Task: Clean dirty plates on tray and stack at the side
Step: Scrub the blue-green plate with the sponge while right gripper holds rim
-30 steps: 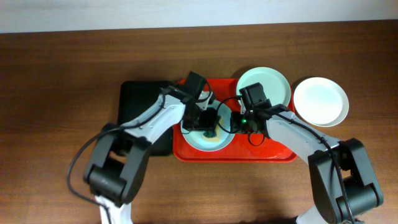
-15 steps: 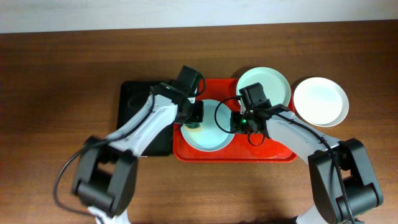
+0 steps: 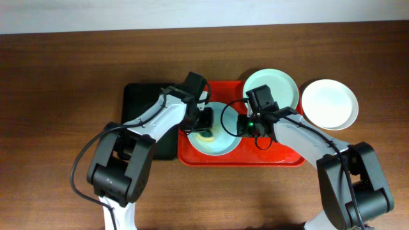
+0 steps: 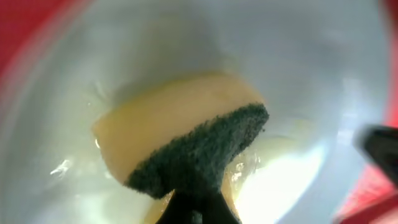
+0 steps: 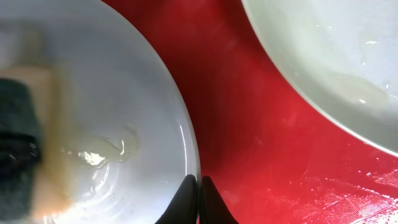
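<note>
Next, my left gripper puts the yellow sponge, now pressed on the plate's inside, down in the front half of the black tray [image 3: 147, 133].
A pale mint-blue plate [image 3: 220, 135] lies in the left half of the red tray [image 3: 275, 156]. My left gripper [image 3: 204, 122] is shut on a yellow sponge with a dark green scouring side [image 4: 186, 140], pressed on the plate's inside [image 4: 298, 56]. My right gripper [image 5: 198, 183] is shut on this plate's right rim [image 5: 189, 140]. A second mint-blue plate [image 3: 276, 86] sits at the tray's back right, with a pale smear [image 5: 357, 90]. A white plate [image 3: 330, 104] rests on the table right of the tray.
A narrower black tray [image 3: 142, 105] lies on the wooden table against the red tray's left side, under my left arm. Wet yellowish smears show on the held plate [image 5: 99, 155].
The sponge went from the plate's middle to its left edge, then partway back toward the middle. Yellowish smears are still on the plate. The right gripper has not moved.
</note>
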